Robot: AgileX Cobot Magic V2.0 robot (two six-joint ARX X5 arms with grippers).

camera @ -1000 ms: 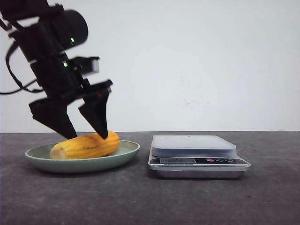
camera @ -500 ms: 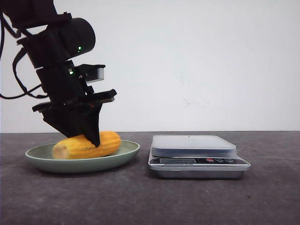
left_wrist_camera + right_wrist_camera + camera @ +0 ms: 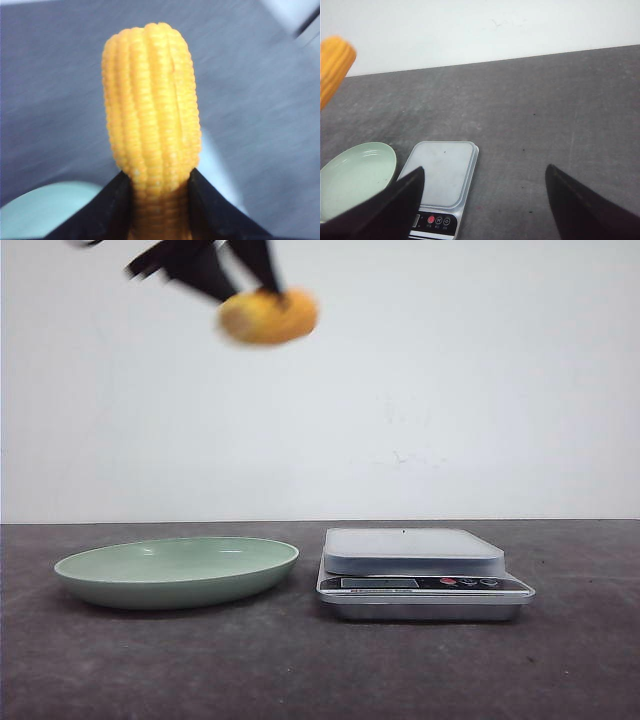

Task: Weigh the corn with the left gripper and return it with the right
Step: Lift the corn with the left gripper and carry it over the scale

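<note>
My left gripper needs to set the corn down on the silver kitchen scale's flat top (image 3: 388, 536), close to its middle on the side toward the green plate. The corn is still high above the plate.
My left gripper (image 3: 245, 275) is shut on the corn (image 3: 268, 318), a stubby yellow-orange cob, and holds it high in the air near the top of the front view, above the right part of the green plate (image 3: 176, 571). In the left wrist view the corn (image 3: 151, 125) stands between the two black fingers (image 3: 112, 207). The plate is empty. The silver kitchen scale (image 3: 415, 571) sits to the plate's right. My right gripper (image 3: 482, 182) is open and empty, above the table beside the scale (image 3: 441, 181); it does not show in the front view.
The dark grey table (image 3: 320, 670) carries only the plate and the scale. A white wall stands behind. In the right wrist view the plate (image 3: 355, 175) and the tip of the lifted corn (image 3: 334, 67) show.
My left gripper closed on the corn on the plate, then rose steeply with it, up and slightly right. The plate is left empty.
</note>
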